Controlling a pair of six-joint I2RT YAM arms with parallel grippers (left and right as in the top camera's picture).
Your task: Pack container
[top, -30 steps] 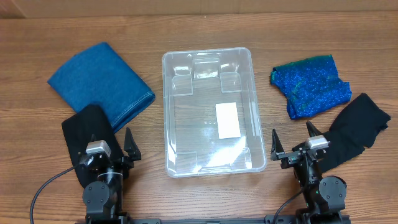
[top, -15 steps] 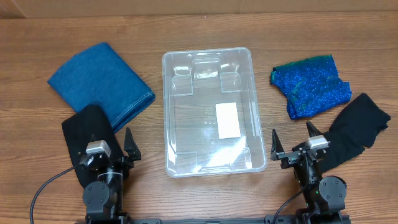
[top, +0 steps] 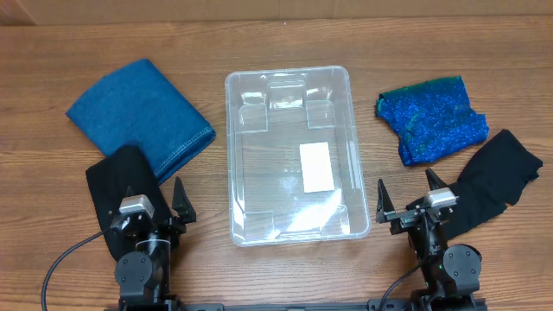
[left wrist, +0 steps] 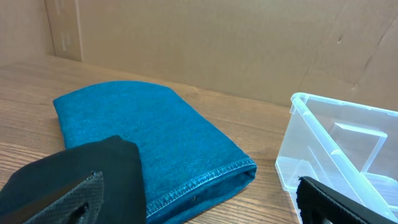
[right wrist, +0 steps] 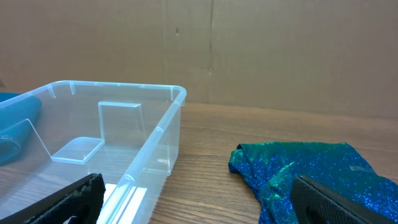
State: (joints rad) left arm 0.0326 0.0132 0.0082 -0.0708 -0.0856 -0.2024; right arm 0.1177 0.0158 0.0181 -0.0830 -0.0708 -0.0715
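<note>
The sparkly blue-green cloth's blue corner [top: 460, 129] [right wrist: 359, 184] nearest the second black cloth is next for my right gripper, which should move there and close on it.
The clear plastic container [top: 289, 86] sits empty in the middle of the table, a white label on its bottom. It also shows in the left wrist view [left wrist: 323, 149] and the right wrist view [right wrist: 124, 124]. My left gripper [top: 149, 212] is open and empty near the front edge, left of the container, partly over a black cloth [top: 125, 177]. My right gripper [top: 406, 206] is open and empty near the front edge, right of the container. In the wrist views the left fingers [left wrist: 199, 202] and right fingers [right wrist: 199, 199] stand wide apart.
A folded blue denim cloth [top: 138, 112] lies back left, also in the left wrist view [left wrist: 149, 130]. A sparkly blue-green cloth [top: 432, 119] lies back right, also in the right wrist view [right wrist: 311, 174]. A second black cloth [top: 492, 177] lies at the right. A cardboard wall stands behind.
</note>
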